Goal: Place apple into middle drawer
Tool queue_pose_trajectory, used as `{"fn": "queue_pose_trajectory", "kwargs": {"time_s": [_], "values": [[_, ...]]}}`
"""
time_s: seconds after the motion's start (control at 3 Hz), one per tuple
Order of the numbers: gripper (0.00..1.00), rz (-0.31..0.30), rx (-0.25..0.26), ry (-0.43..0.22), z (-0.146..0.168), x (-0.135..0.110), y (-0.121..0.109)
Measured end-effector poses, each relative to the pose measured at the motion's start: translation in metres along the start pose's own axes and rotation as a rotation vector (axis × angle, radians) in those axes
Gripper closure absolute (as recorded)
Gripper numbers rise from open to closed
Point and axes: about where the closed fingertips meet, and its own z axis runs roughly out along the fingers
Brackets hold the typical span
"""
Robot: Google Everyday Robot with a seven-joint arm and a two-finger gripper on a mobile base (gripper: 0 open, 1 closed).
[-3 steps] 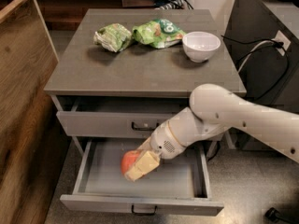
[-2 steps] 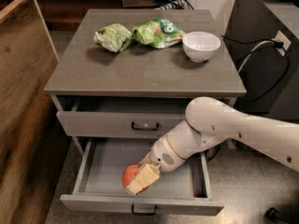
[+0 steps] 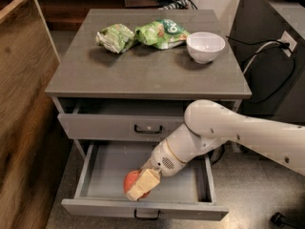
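Note:
The robot's gripper will release the red-orange apple on the grey bottom around the center of the open middle drawer [image 3: 162, 169]. The apple is now still held high above that drawer's bottom.
The red-orange apple [image 3: 130, 181] is not yet down inside the open middle drawer [image 3: 107, 163], but held well above the level of its grey floor. My gripper [image 3: 141, 185] reaches in from the right on the white arm [image 3: 224, 130] and is shut on the apple, with its pale fingers [image 3: 144, 181] covering the apple's right side. The drawer is pulled well out, and its dark loop handle [image 3: 147, 215] shows at the bottom edge.
The top drawer [image 3: 119, 126], slightly ajar, is partly hidden behind my wrist. On the cabinet top [image 3: 147, 66] lie two green snack bags [image 3: 138, 35] and a white bowl [image 3: 205, 46]. A wooden panel [image 3: 24, 104] stands at left. Cables [image 3: 267, 49] hang at right.
My gripper has moved with the apple, and still holds it high, not yet low inside the middle drawer.

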Motion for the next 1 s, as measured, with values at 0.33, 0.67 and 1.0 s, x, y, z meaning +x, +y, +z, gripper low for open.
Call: {"fn": "queue_pose_trajectory", "kwargs": {"time_s": [0.33,0.67,1.0], "values": [[1.0,0.079,0.041,0.033,0.016,0.021,-0.023],[1.0,0.195,0.193,0.061,0.021,0.05,-0.053],[1.0,0.321,0.356,0.049,0.022,0.079,-0.082]]}}
